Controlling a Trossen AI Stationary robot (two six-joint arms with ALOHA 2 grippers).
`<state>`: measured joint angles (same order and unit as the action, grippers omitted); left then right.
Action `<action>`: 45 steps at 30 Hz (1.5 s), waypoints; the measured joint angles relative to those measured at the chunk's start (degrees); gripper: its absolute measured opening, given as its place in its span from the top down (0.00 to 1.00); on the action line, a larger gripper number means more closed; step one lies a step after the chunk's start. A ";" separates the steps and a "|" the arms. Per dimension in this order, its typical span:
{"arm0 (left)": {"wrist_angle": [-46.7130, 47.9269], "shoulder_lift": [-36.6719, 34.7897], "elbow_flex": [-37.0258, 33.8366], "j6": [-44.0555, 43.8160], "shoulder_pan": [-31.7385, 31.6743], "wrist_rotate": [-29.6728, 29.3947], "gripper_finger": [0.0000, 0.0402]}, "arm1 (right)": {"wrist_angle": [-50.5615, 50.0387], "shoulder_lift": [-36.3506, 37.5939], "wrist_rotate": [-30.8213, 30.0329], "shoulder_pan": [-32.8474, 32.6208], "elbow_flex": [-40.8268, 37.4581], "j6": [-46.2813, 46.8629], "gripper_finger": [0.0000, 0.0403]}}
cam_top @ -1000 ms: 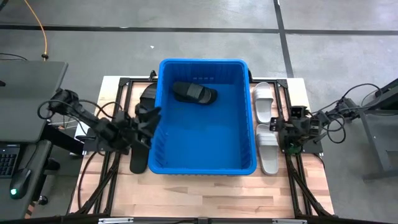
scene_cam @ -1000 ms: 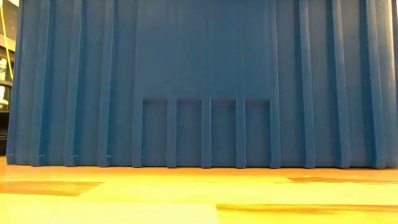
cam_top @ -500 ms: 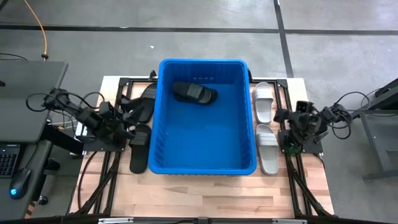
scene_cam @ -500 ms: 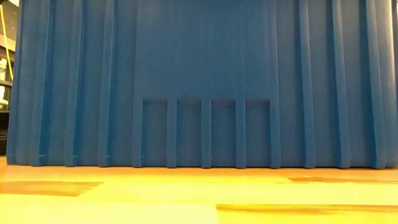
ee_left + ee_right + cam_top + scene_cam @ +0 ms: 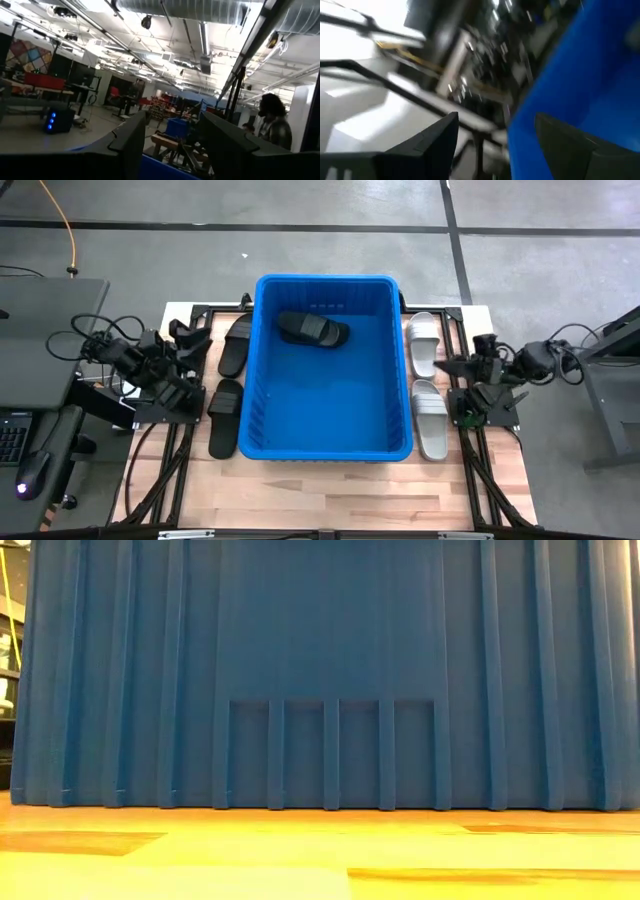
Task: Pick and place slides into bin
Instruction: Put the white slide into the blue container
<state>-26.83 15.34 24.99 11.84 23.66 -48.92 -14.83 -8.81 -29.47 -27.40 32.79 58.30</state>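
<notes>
The nearer white slide has a strap. My right gripper should close on it at the strap's edge (image 5: 443, 410) away from the blue bin.
The blue bin (image 5: 330, 395) stands in the middle of the table, and its ribbed near wall (image 5: 320, 670) fills the low view. One black slide (image 5: 313, 329) lies inside, at the far end. Two black slides (image 5: 235, 345) (image 5: 225, 417) lie on the table left of the bin. Two white slides (image 5: 424, 343) (image 5: 431, 418) lie to its right. My left gripper (image 5: 192, 337) (image 5: 170, 150) hangs open over the table's left edge, tipped upward at the room. My right gripper (image 5: 468, 366) (image 5: 495, 150) is open at the right edge, beside the white slides, with nothing between its fingers.
The bin takes up most of the tabletop, leaving narrow strips on either side where the slides lie. Bare wood (image 5: 320, 490) shows in front of the bin. A person (image 5: 272, 122) stands in the room beyond the table.
My left gripper has drawn back from the bin's left wall toward the table's left edge and tipped upward. My right gripper has dropped a little and swung from tipped upward to roughly level. No slide has moved.
</notes>
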 joint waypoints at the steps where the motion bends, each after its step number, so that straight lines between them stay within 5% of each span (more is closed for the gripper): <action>1: 0.48 -0.48 0.00 0.65 0.00 0.30 0.55 | -2.96 -1.22 1.32 0.00 1.52 2.83 0.37; 7: 1.58 -2.13 0.00 1.42 0.00 -0.44 0.55 | -23.89 -8.82 13.46 0.00 8.54 19.85 0.37; 14: 3.50 -2.21 0.00 1.25 0.00 -4.20 0.55 | -28.33 -14.86 22.70 0.00 10.18 24.61 0.37; 32: 4.18 -2.09 0.02 -0.37 0.00 -7.23 0.55 | -30.42 -30.39 30.46 -0.02 10.22 28.25 0.37; 45: 4.75 -2.06 0.02 -1.66 0.00 -7.20 0.55 | -33.27 -36.68 37.93 -0.01 10.22 14.97 0.37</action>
<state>-22.09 13.28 25.02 10.17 23.66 -56.12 -48.09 -45.49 8.46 -27.40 43.00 73.27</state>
